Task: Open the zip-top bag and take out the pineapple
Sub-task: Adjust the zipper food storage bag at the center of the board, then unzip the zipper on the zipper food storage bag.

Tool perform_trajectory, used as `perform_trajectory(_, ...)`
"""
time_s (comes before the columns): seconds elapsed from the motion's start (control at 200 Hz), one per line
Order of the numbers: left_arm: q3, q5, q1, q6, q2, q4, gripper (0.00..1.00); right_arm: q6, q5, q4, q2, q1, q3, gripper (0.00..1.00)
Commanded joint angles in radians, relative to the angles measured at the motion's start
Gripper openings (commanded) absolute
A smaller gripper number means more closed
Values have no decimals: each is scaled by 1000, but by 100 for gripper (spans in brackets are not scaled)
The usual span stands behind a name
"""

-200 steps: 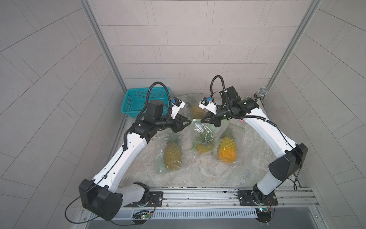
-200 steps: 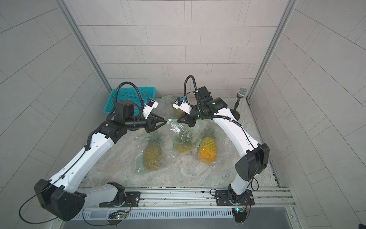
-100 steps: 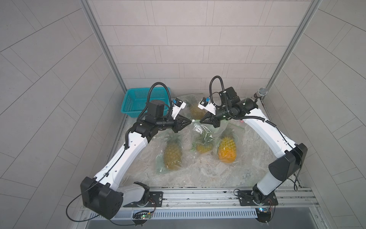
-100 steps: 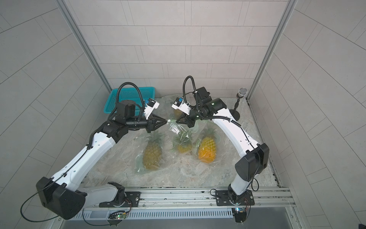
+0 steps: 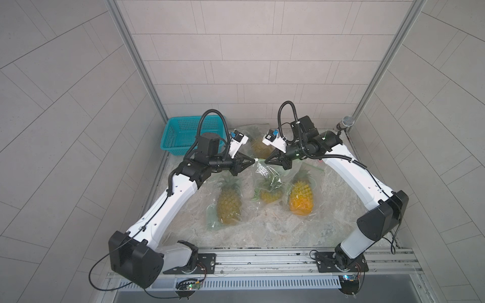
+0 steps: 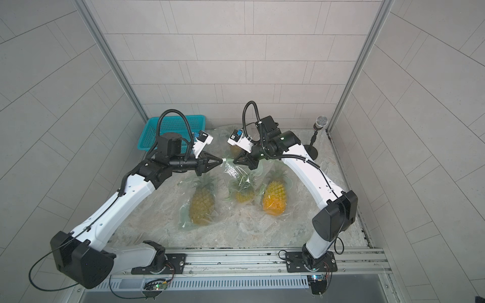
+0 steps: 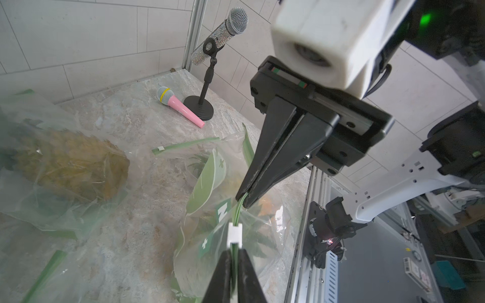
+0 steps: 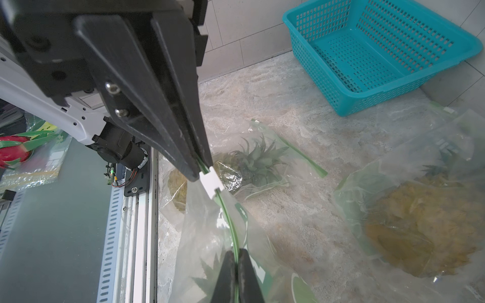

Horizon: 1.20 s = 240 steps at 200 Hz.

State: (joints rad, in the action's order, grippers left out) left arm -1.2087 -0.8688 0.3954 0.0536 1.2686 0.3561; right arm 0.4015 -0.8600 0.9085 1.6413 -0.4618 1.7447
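Note:
I am pinching the bag's green zip past the white slider with my right gripper, so next I open that gripper, take the white slider [image 8: 211,184] and pull it along.
The zip-top bag [image 5: 265,175] [image 6: 236,173] hangs between both grippers, its small pineapple [image 5: 270,195] [image 6: 245,195] resting low inside on the table. In both top views my left gripper [image 5: 253,159] [image 6: 222,160] and right gripper [image 5: 265,162] [image 6: 234,161] meet tip to tip at the bag's top. The left gripper [image 7: 235,252] is shut on the green zip strip just behind the white slider [image 7: 234,233] [image 8: 211,183]. The right gripper [image 8: 237,253] is shut on the same strip a short way along. The zip looks closed between them.
Other bagged pineapples lie left [image 5: 228,206], right [image 5: 301,196] and behind [image 5: 259,147]. A teal basket [image 5: 183,133] stands at the back left. A microphone on a stand [image 5: 347,122] and a pink microphone [image 7: 181,107] are at the back right. The metal rail [image 5: 262,258] runs along the front.
My left gripper has stayed at the bag's top and is shut on the zip strip. The right gripper has stayed shut on the strip.

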Motion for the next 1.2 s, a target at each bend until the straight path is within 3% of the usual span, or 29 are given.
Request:
perform_trajectory(0.0, 10, -13, 8, -3, 8, -29, 0, 2, -47, -10, -43, -9, -5, 0)
perform_trajectory(0.145, 13, -5, 8, -8, -2, -29, 0, -4, -52, -12, -48, -10, -7, 0)
perform_trajectory(0.21, 15, -1, 7, -14, -7, -33, 0, -12, -68, -26, -56, -9, -8, 10)
perform_trajectory(0.28, 26, -7, 8, -32, -12, -52, 0, -29, -98, -60, -67, -10, -14, 28)
perform_trajectory(0.4, 44, -70, 9, -101, -31, -87, 0, -53, -171, -111, -80, -9, -23, 45)
perform_trajectory(0.49, 42, -131, 8, -170, -35, -89, 0, -59, -221, -125, -74, -12, -14, 51)
perform_trajectory(0.71, 20, -228, 8, -232, -13, -112, 0, 12, -237, -22, -26, -21, 62, 59)
perform_trajectory(1.196, 30, -240, 7, -274, -40, -109, 0, 132, -257, 159, 94, -33, 185, 56)
